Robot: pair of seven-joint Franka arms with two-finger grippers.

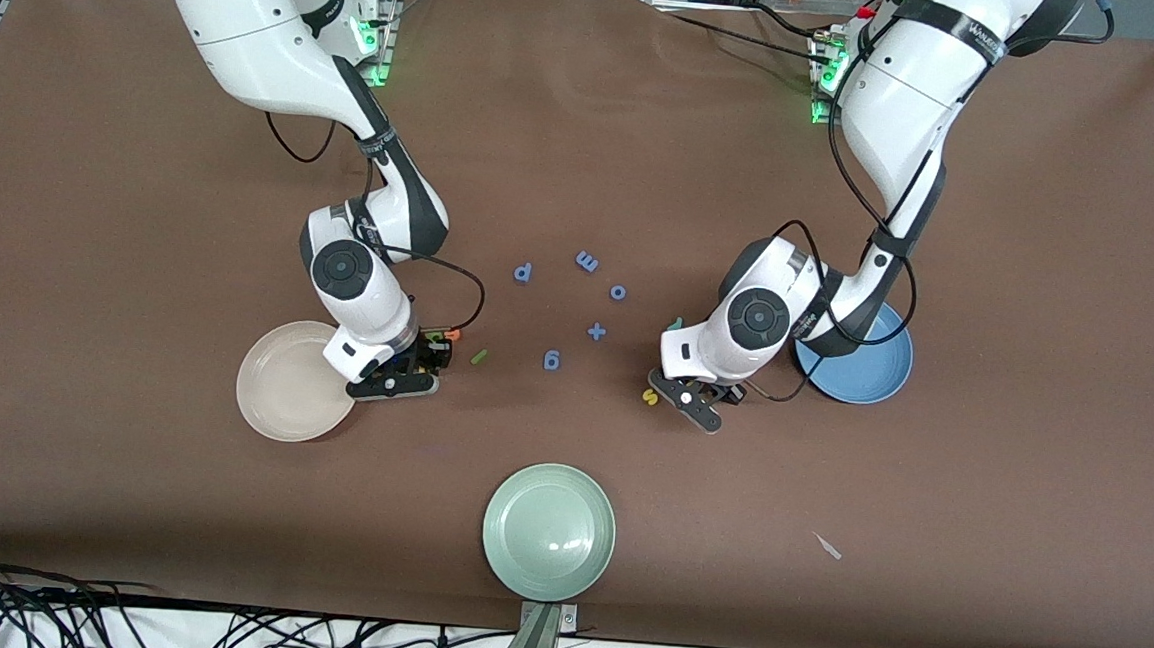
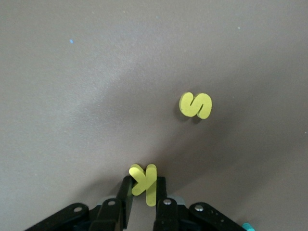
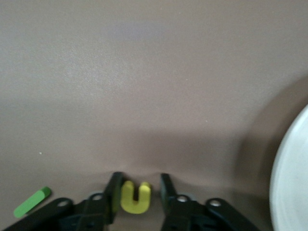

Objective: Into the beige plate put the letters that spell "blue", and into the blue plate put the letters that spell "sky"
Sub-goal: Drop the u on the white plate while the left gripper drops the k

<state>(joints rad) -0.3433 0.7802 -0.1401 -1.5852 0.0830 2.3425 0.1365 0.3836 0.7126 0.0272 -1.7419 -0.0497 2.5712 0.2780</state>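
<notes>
The yellow k, now down beside the blue plate, will be let go by my left gripper near the middle of the blue plate (image 1: 847, 355).
My left gripper (image 1: 705, 392) is down at the table beside the blue plate (image 1: 864, 377), shut on the yellow k (image 2: 144, 182), which both fingers touch. The yellow s (image 2: 196, 105) (image 1: 650, 397) lies loose close by, and the teal y (image 1: 675, 323) lies beside the left wrist. My right gripper (image 1: 423, 357) is low beside the beige plate (image 1: 282, 396). Its jaws stand around the yellow u (image 3: 135, 197): one finger touches it, the other is a small gap away. The green l bar (image 1: 479, 357) (image 3: 32, 201) and the orange e (image 1: 452, 335) lie next to that gripper.
A pale green plate (image 1: 549, 531) sits near the table's front edge. Several all-blue letters (image 1: 597, 331) are scattered mid-table between the two arms. A small pale scrap (image 1: 828, 546) lies toward the left arm's end, near the front edge.
</notes>
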